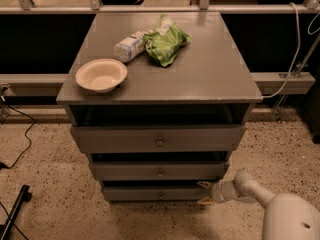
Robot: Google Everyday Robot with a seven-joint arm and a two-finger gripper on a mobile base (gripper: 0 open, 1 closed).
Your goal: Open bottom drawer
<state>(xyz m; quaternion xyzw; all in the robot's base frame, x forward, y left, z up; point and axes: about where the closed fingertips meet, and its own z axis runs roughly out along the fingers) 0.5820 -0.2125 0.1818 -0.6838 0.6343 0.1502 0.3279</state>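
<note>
Next, I grip the front's top edge (195,191) of the bottom drawer and pull it further, because the drawer is only slightly open, with a thin dark gap above its front.
The grey cabinet (165,64) has three drawers. The bottom drawer (150,193) is the lowest, with a small round knob (160,195) at its centre. Its front stands a little forward, with a dark gap above it. My gripper (204,192) is at the drawer's right end, low near the floor, on a white arm that comes in from the lower right. Its two yellowish fingertips (203,185) are spread apart, one above the other, and hold nothing.
On the cabinet top are a white bowl (101,74), a white packet (129,46) and a green bag (166,40). The top drawer (159,139) and middle drawer (159,170) lie above. Speckled floor surrounds the cabinet; a black cable (17,134) lies at left.
</note>
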